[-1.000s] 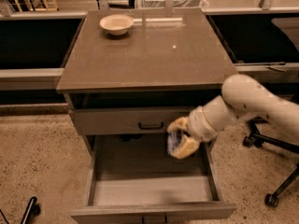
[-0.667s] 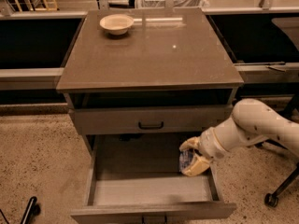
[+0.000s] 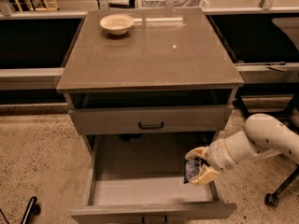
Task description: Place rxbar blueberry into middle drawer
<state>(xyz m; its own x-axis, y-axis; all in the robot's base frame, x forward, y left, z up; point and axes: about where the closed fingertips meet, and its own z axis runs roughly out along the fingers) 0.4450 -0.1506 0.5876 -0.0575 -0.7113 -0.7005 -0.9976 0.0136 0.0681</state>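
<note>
My gripper is to let go of the rxbar blueberry on the middle drawer's bottom, near its centre [image 3: 167,177], slightly toward the front panel.
The middle drawer [image 3: 140,190] is pulled open below the closed top drawer with its black handle [image 3: 150,125]. My gripper [image 3: 196,166] reaches in from the right on a white arm and is still above the open drawer, near its right wall. It is shut on the rxbar blueberry [image 3: 191,170], a dark blue glossy bar held between the cream fingers [image 3: 197,153], well above the drawer floor. Part of the bar is hidden by the fingers.
A cream bowl [image 3: 117,23] stands at the back left of the cabinet top [image 3: 154,55]. Chair wheels [image 3: 271,199] and legs stand on the speckled floor at the right. A black object [image 3: 28,208] lies at the bottom left.
My gripper has moved down and to the right with the bar, from in front of the top drawer to above the open middle drawer by its right wall.
</note>
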